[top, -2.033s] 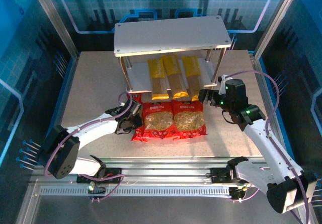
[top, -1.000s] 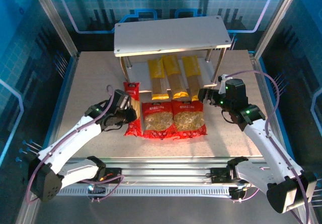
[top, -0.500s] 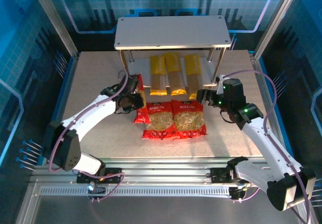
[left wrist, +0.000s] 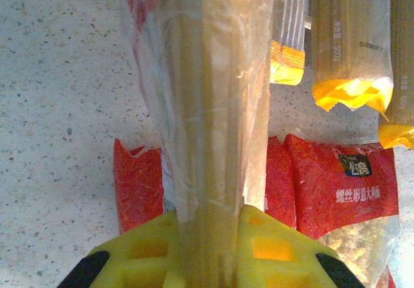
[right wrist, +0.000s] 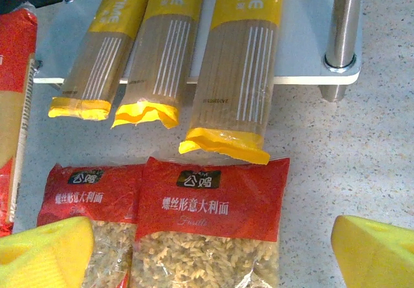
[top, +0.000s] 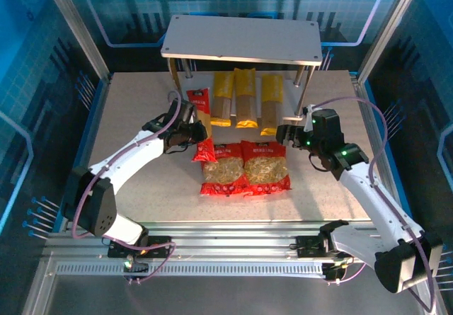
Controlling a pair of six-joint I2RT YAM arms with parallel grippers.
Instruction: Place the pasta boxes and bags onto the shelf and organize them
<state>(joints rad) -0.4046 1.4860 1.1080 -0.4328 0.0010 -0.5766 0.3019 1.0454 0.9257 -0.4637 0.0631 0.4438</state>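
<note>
My left gripper has the red spaghetti pack, now held beside the shelf's lower tier. It will put the pack down on the lower board (top: pixel 199 97), between the yellow packs and the board's nearest leg.
My left gripper (top: pixel 190 132) is shut on the red spaghetti pack (top: pixel 202 117), holding it at the front of the left end of the shelf's lower tier. In the left wrist view the pack (left wrist: pixel 207 94) runs up from between the yellow fingers (left wrist: pixel 284 249). Three yellow packs (top: pixel 245 101) lie side by side on the shelf's lower board (right wrist: pixel 304 35), their near ends overhanging it. The shelf's top board (top: pixel 241 39) is bare. Two red bags (top: pixel 225 168) (top: pixel 265 165) lie flat on the table in front. My right gripper (top: pixel 287 134) hovers open over the right bag (right wrist: pixel 213 204).
A metal shelf leg (right wrist: pixel 341 29) stands right of the yellow packs. The speckled table (top: pixel 134 117) has free room left of the shelf and right of the bags. Aluminium frame posts (top: pixel 74 25) and blue walls enclose the table.
The left arm lifted the red pack from beside the bags and carried it away toward the shelf's left side. The shelf has shifted slightly back. The right arm barely moved.
</note>
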